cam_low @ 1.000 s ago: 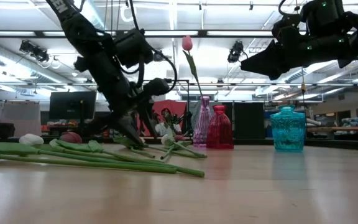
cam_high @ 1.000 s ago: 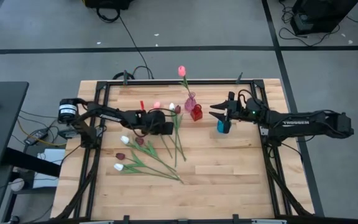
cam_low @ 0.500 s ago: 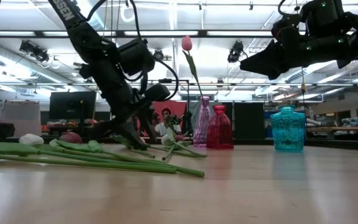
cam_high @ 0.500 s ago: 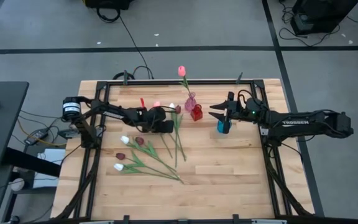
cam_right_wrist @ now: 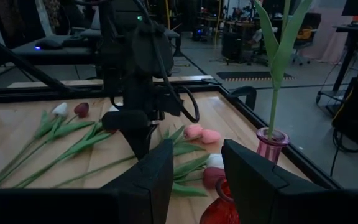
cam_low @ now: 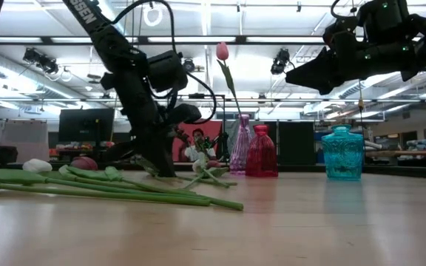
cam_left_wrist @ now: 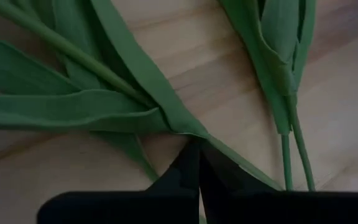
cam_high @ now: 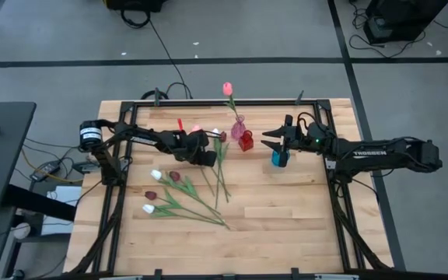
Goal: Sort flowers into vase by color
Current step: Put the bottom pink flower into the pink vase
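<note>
My left gripper should open its fingers, as crossed tulip leaves bunch at them, and pinch a single stem (cam_left_wrist: 243, 163) just under its leaves, clear of the stem beside it.
Several tulips lie flat on the wooden table: one bunch (cam_high: 179, 198) with white and maroon heads at the near left, another (cam_high: 218, 167) with pink, white and maroon heads by the vases. One pink tulip (cam_high: 227, 89) stands in the pink vase (cam_high: 238, 127). A red vase (cam_high: 246, 141) and a blue vase (cam_high: 278, 158) stand beside it. My left gripper (cam_high: 211, 159) slants down into the second bunch, shut on a green stem. My right gripper (cam_high: 267, 140) hangs open in the air beside the blue vase, holding nothing. My left gripper pinches a thin green stem (cam_left_wrist: 185, 130) between its two fingertips, at the point where long leaves branch off. The fingers come from above, slanting down. The stem lies on the table among other stems. Which head it bears I cannot tell.
A black frame (cam_high: 131, 105) runs around the table's edges. The pink and red vases stand close together at the far middle, the blue one apart to the right. Bare wood (cam_high: 286, 210) lies at the near right. Beyond the table the low view shows a room with monitors and a person (cam_low: 197, 144).
My left gripper has shut on the stem. It has rolled about its wrist, stands steeper now, and has edged a little toward the vases. The stems under it have shifted slightly. My right arm has kept still.
</note>
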`<state>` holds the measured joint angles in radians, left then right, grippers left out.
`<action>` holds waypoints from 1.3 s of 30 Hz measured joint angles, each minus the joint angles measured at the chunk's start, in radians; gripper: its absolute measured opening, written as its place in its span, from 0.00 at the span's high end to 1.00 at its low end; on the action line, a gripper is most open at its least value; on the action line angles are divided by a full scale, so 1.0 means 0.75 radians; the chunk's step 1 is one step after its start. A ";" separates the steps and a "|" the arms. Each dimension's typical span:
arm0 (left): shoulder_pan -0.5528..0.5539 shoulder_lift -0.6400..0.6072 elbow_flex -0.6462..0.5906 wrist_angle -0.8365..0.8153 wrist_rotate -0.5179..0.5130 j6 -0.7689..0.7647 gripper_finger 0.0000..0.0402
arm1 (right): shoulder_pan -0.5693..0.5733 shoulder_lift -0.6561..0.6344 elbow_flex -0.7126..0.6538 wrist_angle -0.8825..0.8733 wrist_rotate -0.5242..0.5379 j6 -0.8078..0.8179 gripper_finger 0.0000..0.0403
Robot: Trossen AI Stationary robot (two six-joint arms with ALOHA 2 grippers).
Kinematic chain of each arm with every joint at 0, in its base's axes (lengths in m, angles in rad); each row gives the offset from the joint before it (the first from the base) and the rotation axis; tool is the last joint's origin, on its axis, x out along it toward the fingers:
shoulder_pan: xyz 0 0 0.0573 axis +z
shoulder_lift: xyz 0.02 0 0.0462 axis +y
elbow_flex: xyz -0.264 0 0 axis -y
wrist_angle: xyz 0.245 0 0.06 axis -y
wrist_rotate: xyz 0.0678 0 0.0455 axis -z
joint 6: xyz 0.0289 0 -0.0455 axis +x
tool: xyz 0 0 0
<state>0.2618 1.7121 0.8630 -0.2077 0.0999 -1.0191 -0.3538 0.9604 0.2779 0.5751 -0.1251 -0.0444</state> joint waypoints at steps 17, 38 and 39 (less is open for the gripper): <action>-0.062 -0.003 0.053 -0.002 -0.044 -0.281 0.54 | 0.000 0.000 0.000 -0.001 0.000 -0.012 0.63; 0.100 0.077 0.058 0.039 0.147 -0.450 0.66 | 0.000 0.000 0.000 -0.001 -0.016 -0.021 0.63; 0.102 0.078 0.057 0.038 0.144 -0.438 0.70 | 0.000 0.000 0.000 -0.001 -0.016 -0.023 0.63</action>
<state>0.3384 1.7708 0.9058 -0.1796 0.2077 -1.3475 -0.3538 0.9604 0.2779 0.5743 -0.1370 -0.0614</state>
